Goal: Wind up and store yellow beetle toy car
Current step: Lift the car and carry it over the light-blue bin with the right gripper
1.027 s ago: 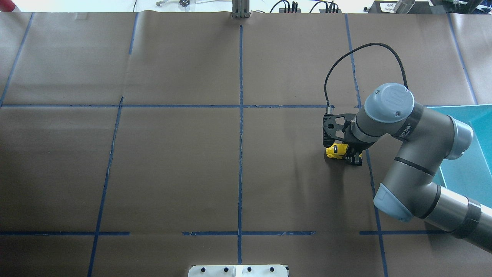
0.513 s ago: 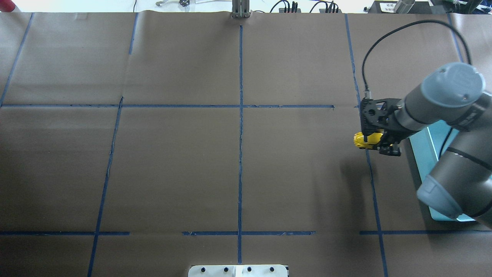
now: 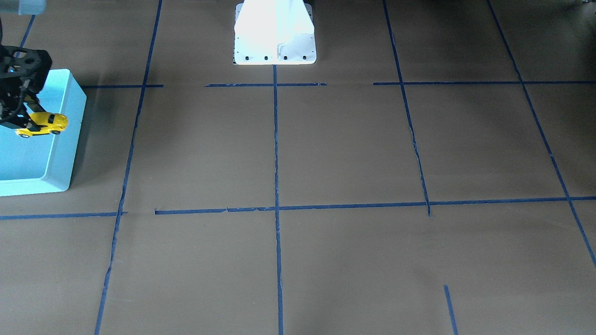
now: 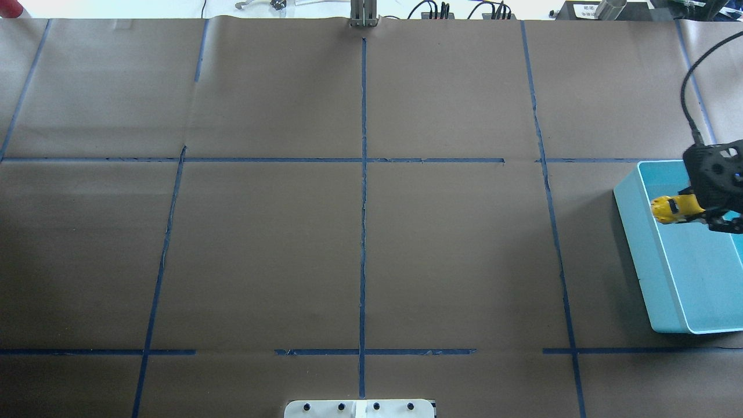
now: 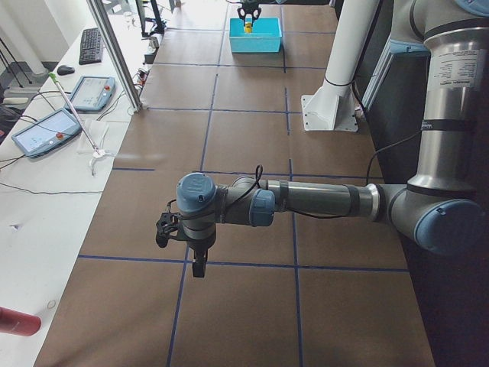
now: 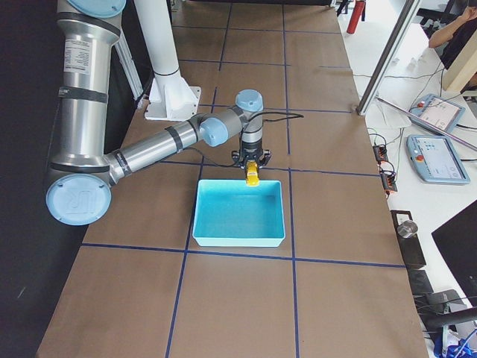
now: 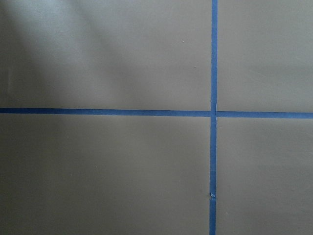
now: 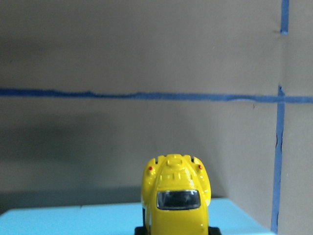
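The robot's right gripper should set the yellow beetle toy car down on the turquoise bin's bottom (image 3: pixel 33 136), near the side of the bin towards the middle of the table.
The yellow beetle toy car (image 4: pixel 672 209) hangs in my right gripper (image 4: pixel 705 216), which is shut on its front end. It is held in the air over the turquoise bin (image 4: pixel 634 232), just inside the rim on the side towards the table's middle, tail pointing that way. The car (image 3: pixel 43 124) and the bin (image 3: pixel 60 153) also show in the front view, and the car fills the bottom of the right wrist view (image 8: pixel 176 200). My left gripper (image 5: pixel 197 264) hovers over bare table far from the bin; I cannot tell if it is open or shut.
Brown paper with blue tape lines (image 4: pixel 363 174) covers the table. The white robot base (image 3: pixel 274 32) stands at the table's near edge. Operator tablets (image 6: pixel 436 153) and a keyboard (image 5: pixel 89 44) lie on a side bench beyond the table.
My right arm lifted the car off the table and carried it right, from near the tape line to above the bin. The grip stayed shut on it.
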Controlling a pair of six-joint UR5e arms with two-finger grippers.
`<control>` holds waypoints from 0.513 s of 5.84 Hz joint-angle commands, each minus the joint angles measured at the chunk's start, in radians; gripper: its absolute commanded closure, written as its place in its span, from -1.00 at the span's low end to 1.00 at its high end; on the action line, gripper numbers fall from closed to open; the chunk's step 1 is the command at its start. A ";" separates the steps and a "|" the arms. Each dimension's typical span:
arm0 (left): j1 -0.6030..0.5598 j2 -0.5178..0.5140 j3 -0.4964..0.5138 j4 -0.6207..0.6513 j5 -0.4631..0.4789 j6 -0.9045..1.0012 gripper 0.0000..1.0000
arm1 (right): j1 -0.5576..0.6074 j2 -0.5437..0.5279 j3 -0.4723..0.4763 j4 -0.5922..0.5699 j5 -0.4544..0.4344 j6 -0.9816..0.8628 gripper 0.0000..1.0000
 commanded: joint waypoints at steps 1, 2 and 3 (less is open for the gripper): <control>0.000 0.000 0.000 0.000 0.000 0.000 -1.00 | 0.036 -0.075 -0.028 0.009 0.016 -0.110 1.00; 0.000 0.000 0.000 0.000 0.000 0.000 -1.00 | 0.034 -0.066 -0.133 0.123 0.014 -0.104 1.00; 0.000 -0.001 -0.002 0.000 0.000 0.000 -1.00 | 0.033 -0.066 -0.222 0.242 0.016 -0.066 1.00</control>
